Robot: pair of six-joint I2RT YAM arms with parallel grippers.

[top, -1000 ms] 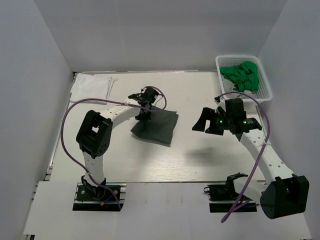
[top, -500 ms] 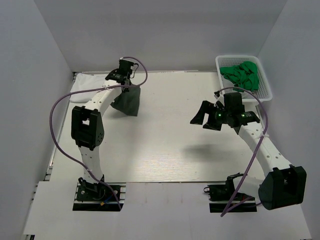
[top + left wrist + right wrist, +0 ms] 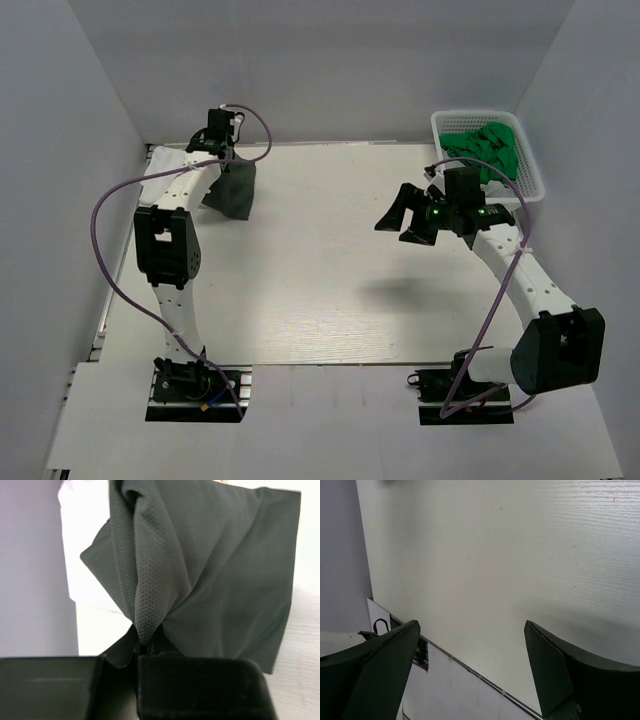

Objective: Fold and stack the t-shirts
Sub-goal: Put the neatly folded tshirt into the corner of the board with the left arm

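Observation:
The left gripper will release the dark olive-grey t-shirt on top of the folded white t-shirt (image 3: 181, 180).
My left gripper (image 3: 226, 160) is shut on the folded dark olive-grey t-shirt (image 3: 231, 190), which hangs from it at the table's back left. In the left wrist view the dark tee (image 3: 210, 570) takes up the upper middle and right of the frame, pinched at my gripper (image 3: 145, 647). The folded white t-shirt (image 3: 170, 172) lies at the back left corner, partly under the hanging dark tee; it also shows in the left wrist view (image 3: 82, 545). My right gripper (image 3: 400, 220) is open and empty, held above the table at the right; its fingers (image 3: 555, 675) stand wide apart.
A white basket (image 3: 536, 185) with green cloth (image 3: 485, 152) stands at the back right. Grey walls close in the table on the left, back and right. The table's near edge with a metal rail (image 3: 470, 672) shows in the right wrist view.
My left gripper has lifted the folded dark tee from the table's middle and carried it back and left, over the white tee. My right gripper has drifted slightly back and stayed open.

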